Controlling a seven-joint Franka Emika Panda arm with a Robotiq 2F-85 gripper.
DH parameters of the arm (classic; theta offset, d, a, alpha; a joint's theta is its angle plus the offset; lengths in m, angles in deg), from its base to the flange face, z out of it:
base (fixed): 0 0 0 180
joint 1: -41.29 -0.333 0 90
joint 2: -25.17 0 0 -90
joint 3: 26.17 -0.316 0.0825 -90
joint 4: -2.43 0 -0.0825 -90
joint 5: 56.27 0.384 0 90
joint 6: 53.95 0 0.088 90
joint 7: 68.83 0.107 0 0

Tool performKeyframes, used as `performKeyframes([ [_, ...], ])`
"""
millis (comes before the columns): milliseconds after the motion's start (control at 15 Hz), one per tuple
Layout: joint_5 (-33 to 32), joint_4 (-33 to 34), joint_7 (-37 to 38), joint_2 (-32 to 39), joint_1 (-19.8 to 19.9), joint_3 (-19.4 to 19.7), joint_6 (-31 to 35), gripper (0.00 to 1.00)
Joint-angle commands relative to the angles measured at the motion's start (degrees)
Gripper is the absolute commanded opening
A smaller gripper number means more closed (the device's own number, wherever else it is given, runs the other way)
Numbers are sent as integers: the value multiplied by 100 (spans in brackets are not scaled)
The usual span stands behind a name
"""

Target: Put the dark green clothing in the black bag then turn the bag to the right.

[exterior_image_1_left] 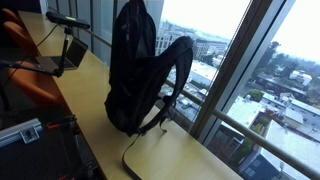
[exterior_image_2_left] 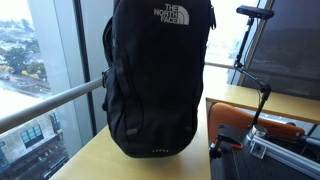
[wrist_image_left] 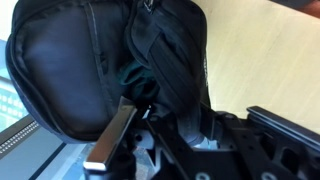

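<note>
The robot's gripper should release the black bag lying down on the light wooden table [exterior_image_1_left: 146,121] alongside the window.
The black bag [exterior_image_1_left: 140,70] [exterior_image_2_left: 160,75], a large backpack with a white logo, hangs from my gripper over the light wooden table [exterior_image_1_left: 180,155] beside the window, its shoulder straps hanging to one side. The wrist view looks down on the bag [wrist_image_left: 70,70] from close above. There my gripper [wrist_image_left: 150,110] is shut, with a black strap of the bag running between its fingers [wrist_image_left: 112,132]. The arm itself is out of both exterior views. The dark green clothing is hidden; a small greenish fold [wrist_image_left: 134,78] shows at the bag's top, too dark to identify.
Tall windows [exterior_image_1_left: 250,70] with a rail [exterior_image_2_left: 50,105] run right behind the bag. A thin stand [exterior_image_1_left: 68,25] [exterior_image_2_left: 262,90], orange chairs [exterior_image_1_left: 30,85] and black equipment [exterior_image_2_left: 270,150] sit on the room side. The table edge [exterior_image_1_left: 130,160] lies near the bag's base.
</note>
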Motion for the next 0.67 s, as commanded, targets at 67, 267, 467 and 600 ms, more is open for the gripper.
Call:
performKeyframes([
  [67,-44,1215,633,536,-270,-195,-607,1],
  [267,32,1184,789,691,-302,-164,-559,1],
  [467,246,879,900,705,-254,-122,-342,1],
  [600,346,713,971,765,-214,-104,-222,1],
])
